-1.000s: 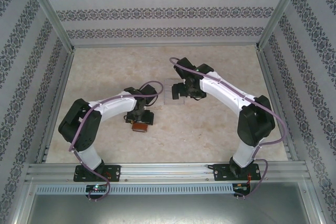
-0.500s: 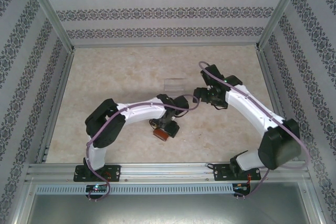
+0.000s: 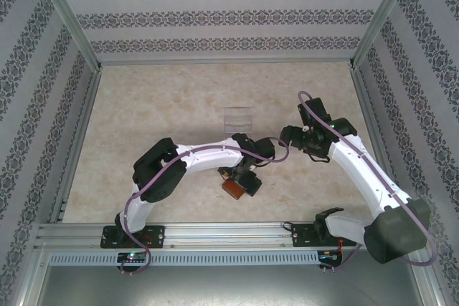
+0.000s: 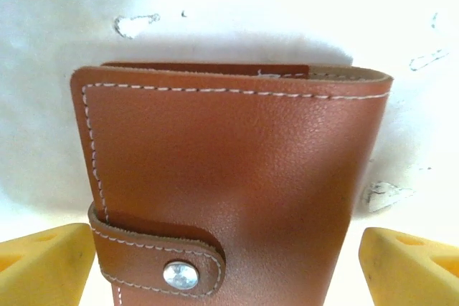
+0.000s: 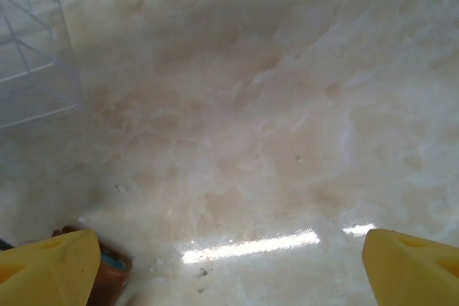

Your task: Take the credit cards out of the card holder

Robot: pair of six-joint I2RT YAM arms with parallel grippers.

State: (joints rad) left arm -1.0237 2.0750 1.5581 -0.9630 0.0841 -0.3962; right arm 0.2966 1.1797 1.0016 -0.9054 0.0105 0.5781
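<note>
The snapped tab keeps the card holder shut and the left gripper straddles the whole holder, so it should first pinch the tab's loose end (image 4: 214,270) and pull it open.
The card holder (image 4: 237,170) is reddish-brown stitched leather, its tab snapped shut by a silver stud, and it lies on the pale table (image 4: 57,19). My left gripper (image 4: 229,263) stands open around its near end, and a sliver of table shows before the right fingertip (image 4: 409,263). From above, the card holder (image 3: 231,190) lies just under the left gripper (image 3: 242,179) near the table's front middle. My right gripper (image 3: 287,136) hangs open over bare table, to the right of the holder. In the right wrist view the right gripper (image 5: 229,270) holds nothing, and the holder's corner (image 5: 115,266) peeks in. The credit cards are hidden.
A clear plastic tray (image 3: 238,118) stands behind the holder, mid-table; its corner (image 5: 29,62) shows at the upper left of the right wrist view. Patterned walls and metal frame posts (image 3: 68,23) enclose the table. An aluminium rail (image 3: 229,233) runs along the near edge.
The left arm carried the card holder right and nearer the front edge, then its jaws widened off it. The right arm swung right, away from the clear tray.
</note>
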